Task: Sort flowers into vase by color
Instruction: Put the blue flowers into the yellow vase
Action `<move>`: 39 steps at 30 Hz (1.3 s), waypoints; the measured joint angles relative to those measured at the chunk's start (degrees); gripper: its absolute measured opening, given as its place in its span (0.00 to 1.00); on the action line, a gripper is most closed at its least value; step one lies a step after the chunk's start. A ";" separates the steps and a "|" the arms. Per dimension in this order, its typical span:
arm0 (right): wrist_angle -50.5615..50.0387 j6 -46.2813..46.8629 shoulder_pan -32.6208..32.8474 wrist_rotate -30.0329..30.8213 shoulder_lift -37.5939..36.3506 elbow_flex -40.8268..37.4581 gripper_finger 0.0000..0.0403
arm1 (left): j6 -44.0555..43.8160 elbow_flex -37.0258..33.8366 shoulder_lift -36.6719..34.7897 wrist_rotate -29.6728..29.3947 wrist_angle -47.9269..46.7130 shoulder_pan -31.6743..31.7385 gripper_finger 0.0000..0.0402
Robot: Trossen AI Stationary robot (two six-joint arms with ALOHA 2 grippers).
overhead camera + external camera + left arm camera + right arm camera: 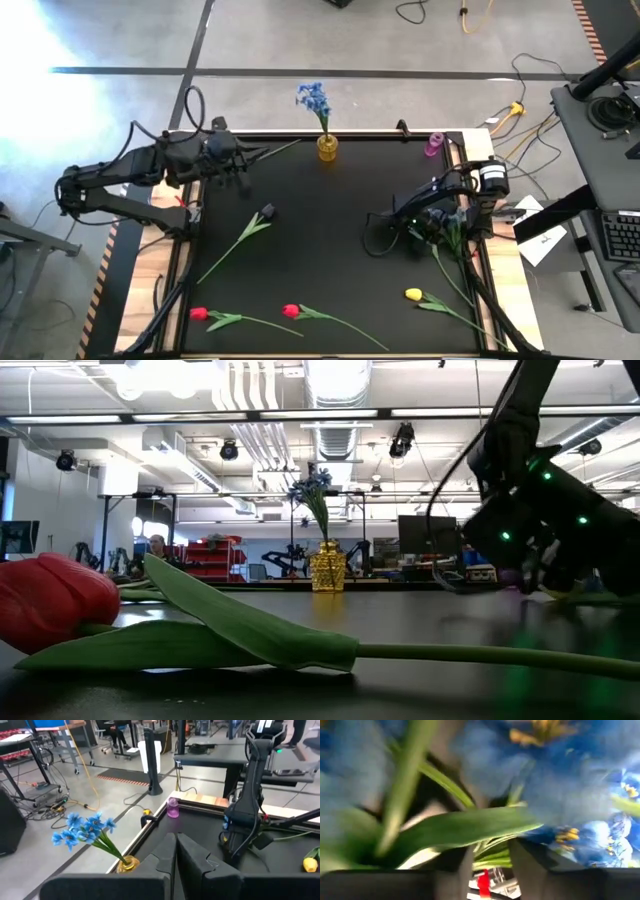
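Note:
A wide green leaf lies across the blue spray's stems, so next the right gripper puts both down in the middle of the table and picks up the blue spray by its stems (492, 860), with the yellow tulip still caught on it until it drops back onto the table.
A yellow vase (327, 148) stands at the table's far edge with a blue spray (313, 98) stuck in it; both also show in the left wrist view (85, 830). A black-headed tulip (266, 212) lies mid-table. Two red tulips (199, 313) (291, 311) and a yellow tulip (413, 294) lie along the near edge. My right gripper (440, 232) is down at the table's right side, open, its fingers either side of the green stems (490, 857) of a blue spray (580, 835). My left gripper (176, 855) is shut, empty, and hovers at the far left (235, 162).
A small pink vase (434, 143) stands at the far right corner. More green stems (455, 265) lie by the right edge under my right arm. A raised rim (190, 230) frames the black table top. There is free room at mid-table right of the black tulip.

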 joint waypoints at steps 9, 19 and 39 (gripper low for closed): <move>-6.67 3.67 -0.04 14.19 -5.19 8.68 0.06 | 0.01 -0.18 -2.57 0.00 -0.24 0.00 0.00; 0.57 -3.80 -0.31 27.27 -6.00 19.60 0.06 | -0.43 -0.22 -2.81 1.51 -0.61 0.00 0.00; 9.89 -3.72 -8.58 10.45 -10.31 11.59 0.57 | -3.50 -0.24 -3.07 1.99 -0.79 -0.04 0.00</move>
